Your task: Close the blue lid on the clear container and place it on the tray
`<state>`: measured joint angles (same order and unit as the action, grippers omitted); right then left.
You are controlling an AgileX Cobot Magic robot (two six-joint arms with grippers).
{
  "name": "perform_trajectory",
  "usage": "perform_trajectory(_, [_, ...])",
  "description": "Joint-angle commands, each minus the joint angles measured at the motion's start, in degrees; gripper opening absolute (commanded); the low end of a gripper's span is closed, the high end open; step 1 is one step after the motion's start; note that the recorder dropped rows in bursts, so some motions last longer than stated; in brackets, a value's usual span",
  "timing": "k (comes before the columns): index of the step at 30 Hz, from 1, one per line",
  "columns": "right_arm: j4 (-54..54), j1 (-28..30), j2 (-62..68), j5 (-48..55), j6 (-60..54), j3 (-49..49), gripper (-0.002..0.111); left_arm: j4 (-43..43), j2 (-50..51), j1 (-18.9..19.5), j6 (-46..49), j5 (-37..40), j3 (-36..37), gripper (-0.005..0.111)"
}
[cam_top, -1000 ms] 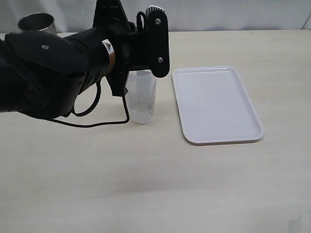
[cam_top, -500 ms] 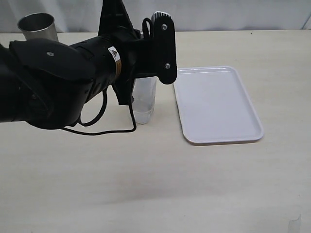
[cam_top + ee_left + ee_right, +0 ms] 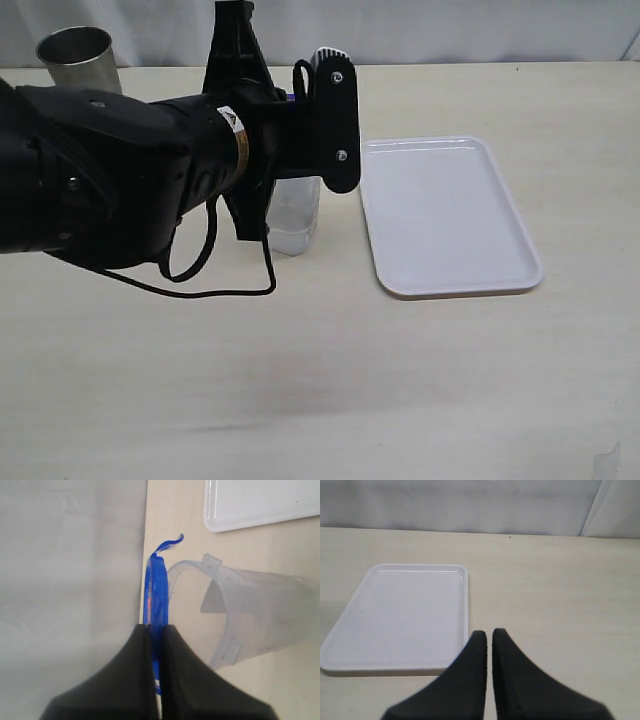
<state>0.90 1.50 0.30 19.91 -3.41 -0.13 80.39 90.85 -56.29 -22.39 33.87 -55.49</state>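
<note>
The left gripper will release the blue lid, now edge-on beside the container's rim, flat across the open rim of the clear container (image 3: 284,131) (image 3: 200,612).
In the left wrist view my left gripper (image 3: 156,630) is shut on the blue lid (image 3: 156,587), which stands edge-on between the fingers right beside the open rim of the clear container (image 3: 255,612). The exterior view has the container (image 3: 296,218) upright on the table just left of the white tray (image 3: 450,215), its top hidden behind my black left arm (image 3: 150,170). A sliver of blue (image 3: 289,97) peeks out above the wrist. My right gripper (image 3: 489,632) is shut on nothing, hovering near the tray (image 3: 400,615).
A grey metal cup (image 3: 78,52) stands at the back left corner of the beige table. A black cable (image 3: 215,285) loops below my left arm. A pale curtain backs the far table edge.
My left arm has shifted slightly to the right over the container, lid still gripped. The container, tray and right gripper have stayed put.
</note>
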Motion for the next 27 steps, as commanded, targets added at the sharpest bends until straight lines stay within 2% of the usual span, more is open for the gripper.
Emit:
perform_trajectory(1, [0.0, 0.3, -0.3, -0.3, 0.0, 0.1, 0.004, -3.9, -0.6, -0.4, 2.7, -0.2, 0.1, 0.0])
perform_trajectory(7, [0.0, 0.3, -0.3, -0.3, 0.0, 0.1, 0.004, -11.6, -0.6, -0.4, 9.2, -0.3, 0.1, 0.0])
perform_trajectory(19, [0.0, 0.3, -0.3, -0.3, 0.0, 0.1, 0.004, -13.3, -0.6, -0.4, 9.3, -5.6, 0.1, 0.0])
perform_trajectory(27, [0.0, 0.3, -0.3, -0.3, 0.0, 0.1, 0.004, -13.7, -0.6, -0.4, 9.3, -0.7, 0.1, 0.0])
